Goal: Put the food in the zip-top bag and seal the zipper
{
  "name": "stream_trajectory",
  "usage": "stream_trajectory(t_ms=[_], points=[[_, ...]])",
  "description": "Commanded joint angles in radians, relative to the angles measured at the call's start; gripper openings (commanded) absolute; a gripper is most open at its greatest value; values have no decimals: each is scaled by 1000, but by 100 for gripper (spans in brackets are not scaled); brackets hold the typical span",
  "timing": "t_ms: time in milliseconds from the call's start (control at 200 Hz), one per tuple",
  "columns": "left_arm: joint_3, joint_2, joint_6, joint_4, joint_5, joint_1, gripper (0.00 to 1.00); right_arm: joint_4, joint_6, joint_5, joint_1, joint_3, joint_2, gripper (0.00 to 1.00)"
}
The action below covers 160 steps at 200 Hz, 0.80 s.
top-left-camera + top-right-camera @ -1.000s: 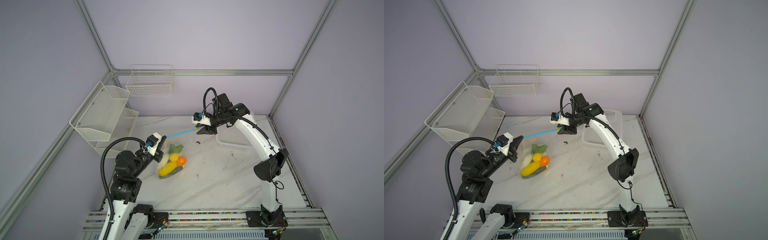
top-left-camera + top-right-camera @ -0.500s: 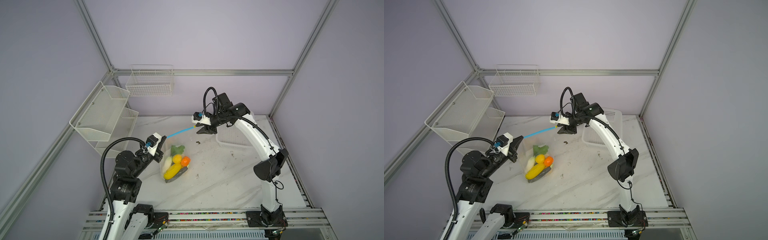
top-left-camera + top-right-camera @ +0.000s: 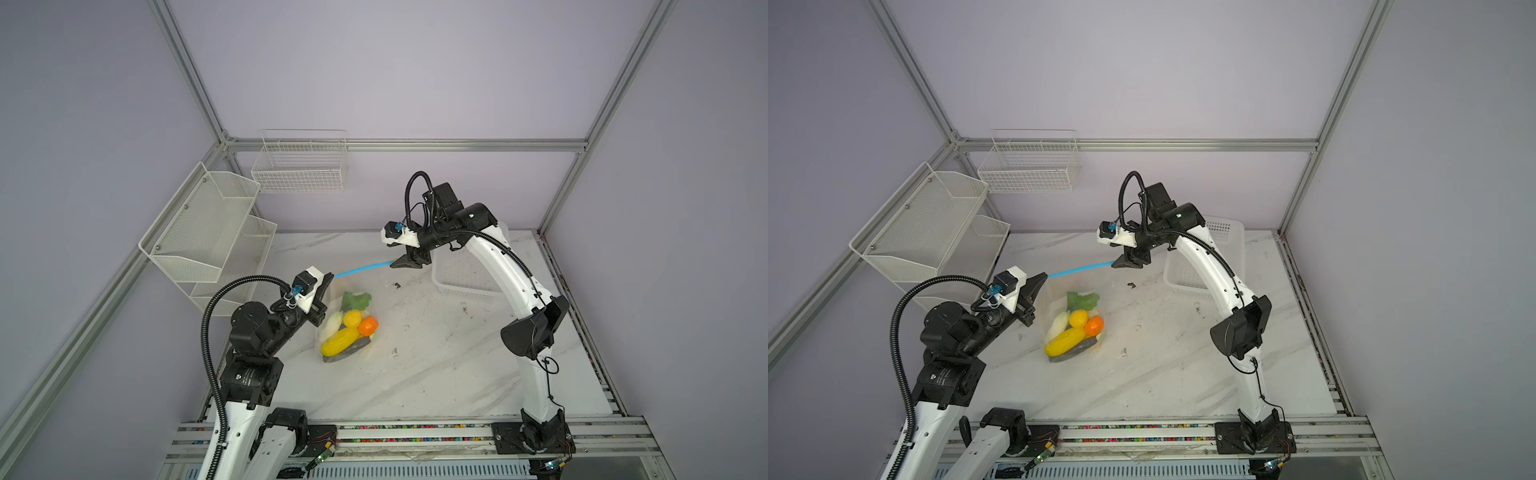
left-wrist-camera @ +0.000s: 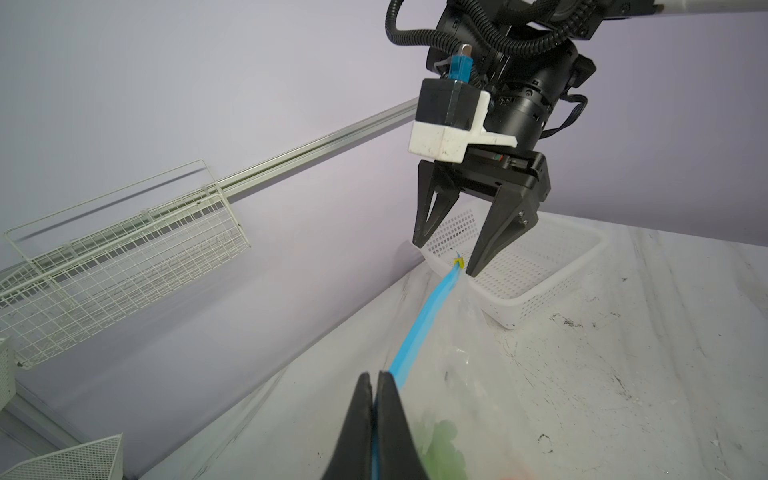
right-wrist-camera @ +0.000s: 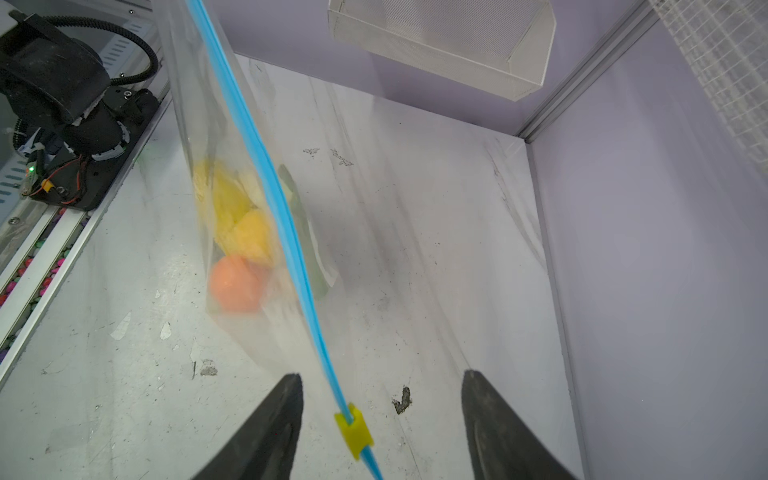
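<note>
Next, my right gripper centers itself and closes on the slider (image 4: 458, 262), as the yellow slider sits off center in its open fingers, while my left gripper keeps the zipper taut.
The zip-top bag (image 3: 332, 299) (image 3: 1046, 307) hangs from its zipper (image 3: 361, 268) (image 3: 1079, 269), with its bottom clear of the marble. The food (image 3: 352, 319) (image 3: 1077, 322) lies inside: yellow, orange, white, green and dark pieces, blurred through the plastic in the right wrist view (image 5: 235, 282). My left gripper (image 3: 328, 277) (image 4: 376, 376) is shut on the near end of the blue zipper (image 4: 424, 316). My right gripper (image 3: 397, 262) (image 5: 381, 374) stands open at the far end. The yellow slider (image 5: 354, 432) (image 4: 458, 262) sits between its fingers, touching neither.
A white perforated basket (image 3: 465, 274) stands behind the right arm at the back right. A tiered mesh rack (image 3: 208, 232) hangs on the left wall and a wire basket (image 3: 299, 166) on the back wall. Dark scuffs mark the marble top.
My right gripper's jaws have spread apart around the slider end. The bag with the food has swung a little and hangs steeper. The left gripper has stayed shut and still.
</note>
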<state>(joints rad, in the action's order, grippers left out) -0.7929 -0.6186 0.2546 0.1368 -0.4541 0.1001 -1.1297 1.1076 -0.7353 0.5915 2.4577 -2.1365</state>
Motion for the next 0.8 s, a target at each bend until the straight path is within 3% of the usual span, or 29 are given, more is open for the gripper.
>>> stream_trajectory(t_ms=[0, 275, 795], points=[[3, 9, 20, -63, -15, -3, 0, -71, 37, -49, 7, 10, -18, 63], [9, 8, 23, -64, -9, -3, 0, -68, 38, -13, 5, -31, 16, 47], [11, 16, 28, -51, 14, -3, 0, -68, 26, 13, 1, -41, 36, 31]])
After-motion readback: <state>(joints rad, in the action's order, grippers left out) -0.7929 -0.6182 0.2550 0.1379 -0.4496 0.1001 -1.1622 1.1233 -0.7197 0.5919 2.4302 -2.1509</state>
